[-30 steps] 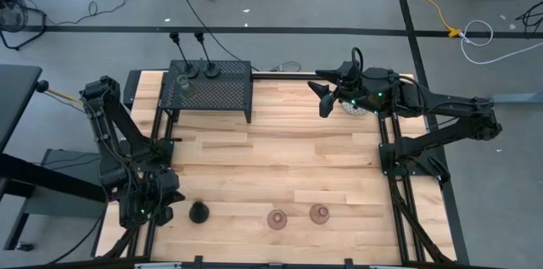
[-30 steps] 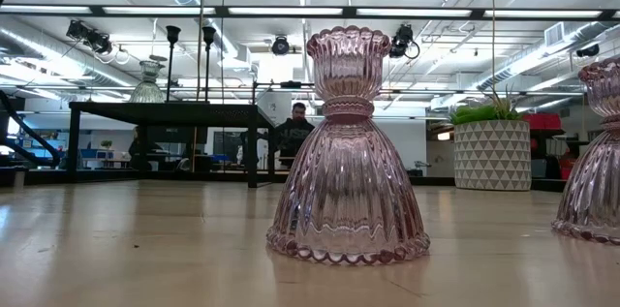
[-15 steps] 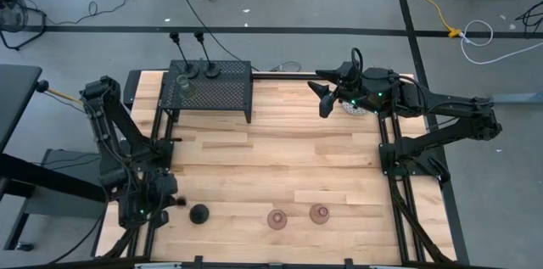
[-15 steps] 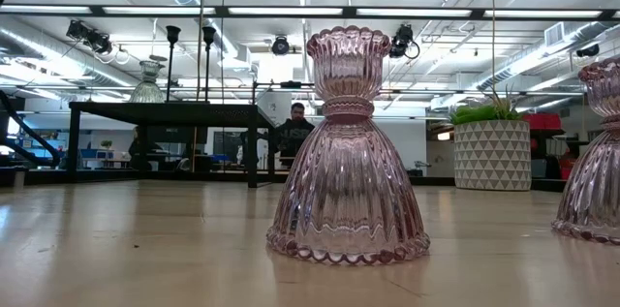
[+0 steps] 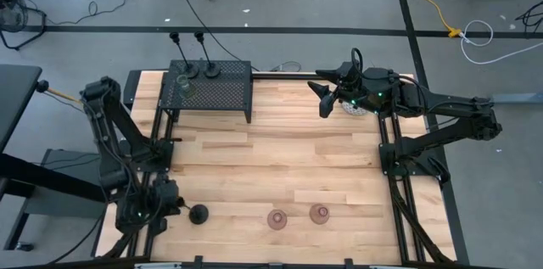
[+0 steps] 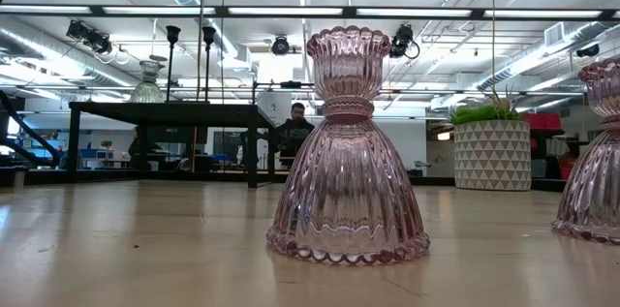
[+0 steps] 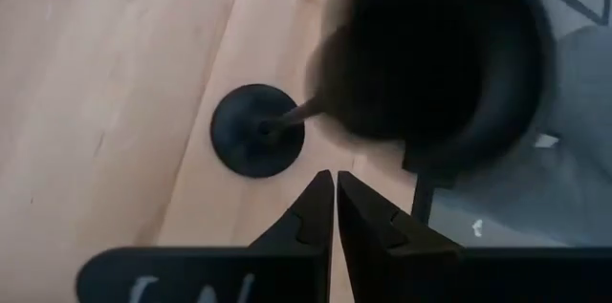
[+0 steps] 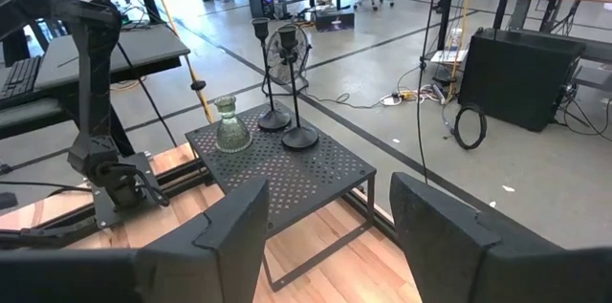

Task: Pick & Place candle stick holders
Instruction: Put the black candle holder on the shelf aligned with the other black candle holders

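The fingers of my left gripper are shut beside the top of the black candle stick holder, so I should open them and grab the holder by its stem (image 7: 300,112) before lifting.
One black candle stick holder (image 5: 198,214) stands on its round base (image 7: 256,132) near the table's front left; its top looms blurred in the left wrist view. My left gripper (image 5: 176,204) (image 7: 335,181) is shut just left of it, with nothing between the fingers. Two pinkish glass holders (image 5: 277,218) (image 5: 319,213) stand on the wood to its right. Two black holders (image 8: 271,102) (image 8: 296,112) and a pale green glass one (image 8: 229,126) stand on the mesh box (image 5: 210,86). My right gripper (image 5: 321,99) (image 8: 325,227) hangs open high over the far right.
A green plant in a white pot (image 6: 492,147) stands behind my right arm at the far right. The black mesh box fills the far left corner. Bare wood (image 5: 280,154) lies between the box and the front row of holders. A person (image 6: 294,128) sits beyond the table.
My left wrist has tipped a little beside the black holder, its fingers going from open to shut. The holder stands where it was.
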Robot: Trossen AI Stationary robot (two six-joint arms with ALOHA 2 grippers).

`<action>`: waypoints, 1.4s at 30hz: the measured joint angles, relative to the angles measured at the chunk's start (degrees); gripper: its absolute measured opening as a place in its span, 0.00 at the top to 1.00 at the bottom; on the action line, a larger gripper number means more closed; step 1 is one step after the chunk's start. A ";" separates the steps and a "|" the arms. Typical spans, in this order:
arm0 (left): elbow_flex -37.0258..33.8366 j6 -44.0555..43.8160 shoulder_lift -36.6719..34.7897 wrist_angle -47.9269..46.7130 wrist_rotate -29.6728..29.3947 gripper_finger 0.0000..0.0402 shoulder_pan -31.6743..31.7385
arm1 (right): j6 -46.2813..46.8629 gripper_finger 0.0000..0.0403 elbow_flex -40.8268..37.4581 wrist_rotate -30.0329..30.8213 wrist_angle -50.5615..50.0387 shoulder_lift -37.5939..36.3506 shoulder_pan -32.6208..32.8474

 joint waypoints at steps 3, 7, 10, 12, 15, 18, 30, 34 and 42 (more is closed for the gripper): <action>-0.02 -0.19 1.35 0.33 -0.15 0.94 0.00 | -0.11 0.45 0.00 -0.01 0.00 0.00 0.00; -0.02 -0.36 3.01 1.61 -1.49 0.87 0.00 | -0.59 0.45 0.00 0.00 -0.02 0.00 0.02; -0.02 -2.12 3.67 1.59 -3.30 0.77 0.00 | -0.59 0.45 0.00 0.00 -0.02 0.00 0.01; -0.02 -2.64 3.86 1.61 -4.18 0.70 0.00 | -0.58 0.45 0.00 -0.01 -0.02 0.00 0.00; -0.02 -2.79 3.94 1.58 -4.43 0.60 0.00 | -0.57 0.45 0.00 -0.02 -0.02 0.00 0.02; -0.02 -2.79 3.94 1.58 -5.71 0.51 0.11 | -0.57 0.45 0.00 -0.02 -0.02 0.00 0.01; -0.02 -2.60 3.94 1.63 -17.87 0.40 0.56 | -0.53 0.45 0.00 -0.04 -0.02 0.00 0.02; -0.02 -1.52 3.94 1.65 -18.13 0.43 1.58 | -1.19 0.45 0.00 -0.04 -0.02 0.00 0.01; -0.02 -1.15 3.96 1.38 -18.18 0.71 3.22 | -1.64 0.45 0.00 -0.04 -0.02 0.00 0.00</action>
